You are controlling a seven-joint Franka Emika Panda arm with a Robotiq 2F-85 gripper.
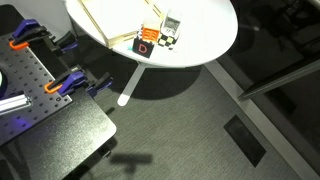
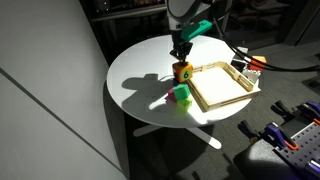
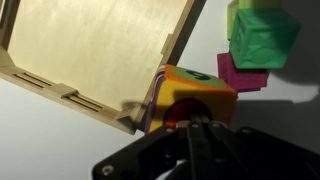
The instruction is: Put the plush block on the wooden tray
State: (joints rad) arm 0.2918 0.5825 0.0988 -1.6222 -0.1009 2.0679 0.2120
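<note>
Next, my gripper will let go of the plush block over the wooden tray (image 1: 117, 19), and the block will move on by itself toward the tray's corner nearest the edge of the round white table.
The plush block (image 3: 195, 92), orange with a yellowish patch, sits right in front of my gripper (image 3: 193, 124) in the wrist view, tilted against the near edge of the wooden tray (image 3: 90, 45). My fingers are pinched on it. In an exterior view the gripper (image 2: 181, 52) stands straight above the plush block (image 2: 182, 71), at the left edge of the wooden tray (image 2: 228, 92). In an exterior view only a corner of the tray (image 1: 96, 20) shows, and the block and gripper are out of frame.
A green cube (image 2: 182, 95) lies on a pink one beside the plush block, also in the wrist view (image 3: 260, 35). A red-orange cube with a black face (image 1: 147, 44) and small items lie near the round white table's edge (image 1: 205, 35). Clamps stand on a dark bench (image 1: 40, 110).
</note>
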